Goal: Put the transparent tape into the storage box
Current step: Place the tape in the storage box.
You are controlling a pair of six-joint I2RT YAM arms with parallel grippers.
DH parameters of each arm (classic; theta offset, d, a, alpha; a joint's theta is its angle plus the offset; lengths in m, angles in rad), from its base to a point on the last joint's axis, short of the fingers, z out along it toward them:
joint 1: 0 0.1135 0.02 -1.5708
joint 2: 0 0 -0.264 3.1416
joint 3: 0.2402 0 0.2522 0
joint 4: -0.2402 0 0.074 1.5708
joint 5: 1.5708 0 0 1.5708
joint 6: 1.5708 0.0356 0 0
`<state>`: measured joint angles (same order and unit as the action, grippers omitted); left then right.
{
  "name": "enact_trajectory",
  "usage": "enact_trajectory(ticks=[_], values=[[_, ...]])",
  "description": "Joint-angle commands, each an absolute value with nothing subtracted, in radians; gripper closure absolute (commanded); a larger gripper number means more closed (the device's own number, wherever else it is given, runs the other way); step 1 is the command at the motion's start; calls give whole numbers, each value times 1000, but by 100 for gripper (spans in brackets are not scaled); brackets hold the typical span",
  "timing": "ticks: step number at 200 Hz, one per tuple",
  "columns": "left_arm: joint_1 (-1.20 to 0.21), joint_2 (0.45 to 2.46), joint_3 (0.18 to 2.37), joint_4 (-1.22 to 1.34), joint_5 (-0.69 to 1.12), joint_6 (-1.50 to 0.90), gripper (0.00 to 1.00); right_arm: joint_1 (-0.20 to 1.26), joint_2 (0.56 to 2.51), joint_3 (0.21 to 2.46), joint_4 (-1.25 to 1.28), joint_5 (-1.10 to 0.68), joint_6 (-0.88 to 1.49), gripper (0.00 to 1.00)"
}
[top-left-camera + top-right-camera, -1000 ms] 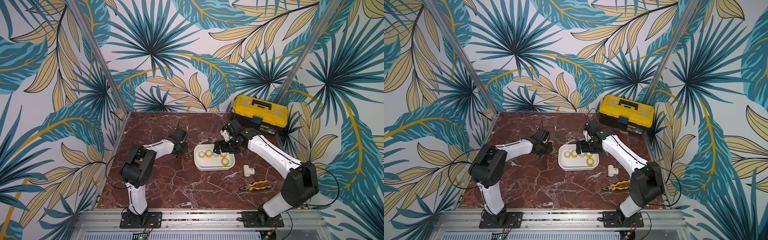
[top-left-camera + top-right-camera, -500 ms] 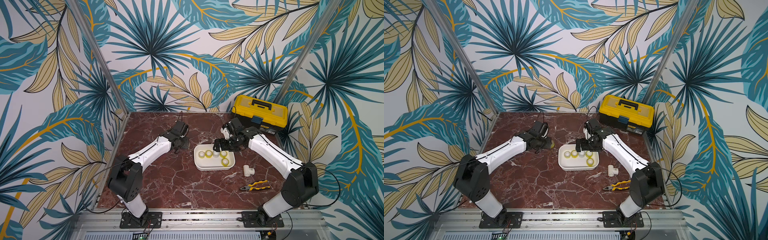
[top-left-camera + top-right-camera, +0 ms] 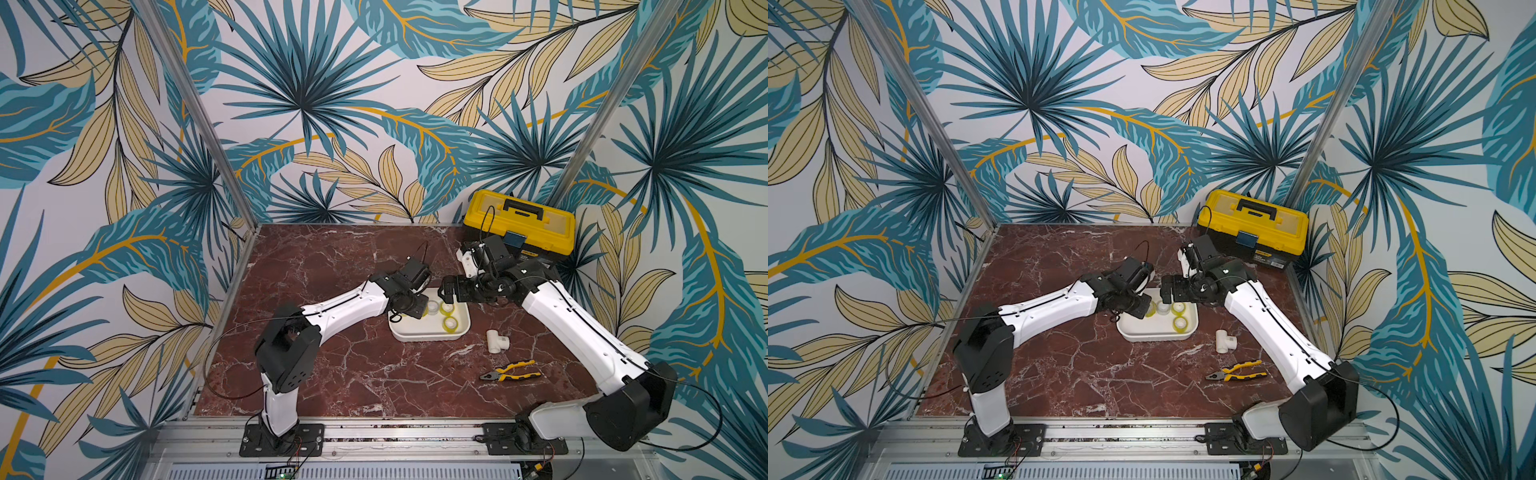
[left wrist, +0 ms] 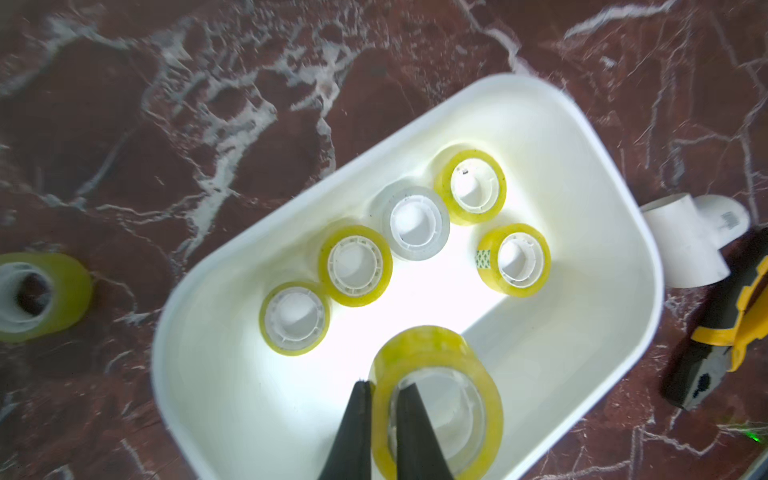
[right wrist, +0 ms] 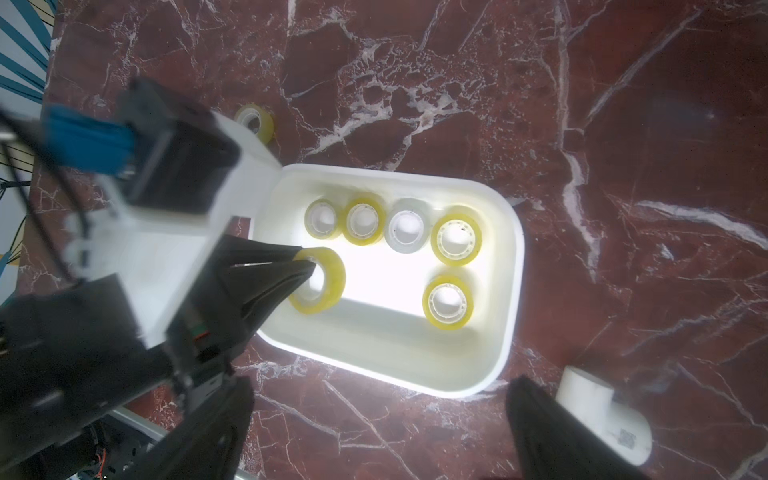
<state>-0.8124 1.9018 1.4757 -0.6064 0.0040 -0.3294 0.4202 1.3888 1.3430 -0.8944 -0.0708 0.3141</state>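
Note:
I need to set the yellowish roll, now held above the tub's floor, on the bottom of the white tub with my left gripper, beside the green-marked roll [image 3: 437,326] [image 4: 473,314].
The storage box [image 4: 615,174] is a shallow white tub in the middle of the marble table, seen in both top views [image 3: 428,337] [image 3: 1154,334]. Several rolls of transparent tape lie flat inside it, most yellowish [image 4: 355,266] and one whitish [image 4: 415,222]. My left gripper [image 4: 384,384] is shut on the wall of a yellowish roll [image 4: 478,365] and holds it above the tub's floor [image 5: 332,270]. Another roll [image 4: 41,297] lies on the table outside the tub. My right gripper [image 5: 380,384] stands open and empty over the table beside the tub's rim [image 3: 451,291].
A yellow-and-black toolbox [image 3: 519,226] stands at the back right. A white T-shaped pipe fitting [image 3: 497,341] and yellow-handled pliers [image 3: 509,370] lie right of the tub. Patterned walls close the table on three sides.
My left arm has stretched out and swung right, carrying the roll from the table left of the tub to over the tub. The right arm has drawn back a little to the right.

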Motion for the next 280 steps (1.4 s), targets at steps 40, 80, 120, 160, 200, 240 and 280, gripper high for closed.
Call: enact_trajectory(ticks=[40, 80, 120, 160, 200, 240, 280], values=[[-848, 2016, 1541, -506, 68, -361, 100, 415, 1357, 1270, -928, -34, 321, 0], [-870, 2065, 1557, -500, 86, -370, 100, 412, 1340, 1252, -930, -29, 321, 0], [-872, 2090, 1560, -500, 76, -374, 100, 410, 1326, 1238, -930, -27, 322, 0], [-878, 2113, 1563, -501, 67, -371, 100, 410, 1319, 1231, -930, -25, 321, 0], [-879, 2119, 1568, -500, 55, -373, 95, 411, 1322, 1231, -928, -25, 323, 0], [-879, 2111, 1553, -473, 62, -379, 78, 411, 1332, 1241, -930, -26, 324, 0], [-877, 2101, 1550, -457, 76, -377, 57, 410, 1330, 1246, -930, -26, 327, 0]])
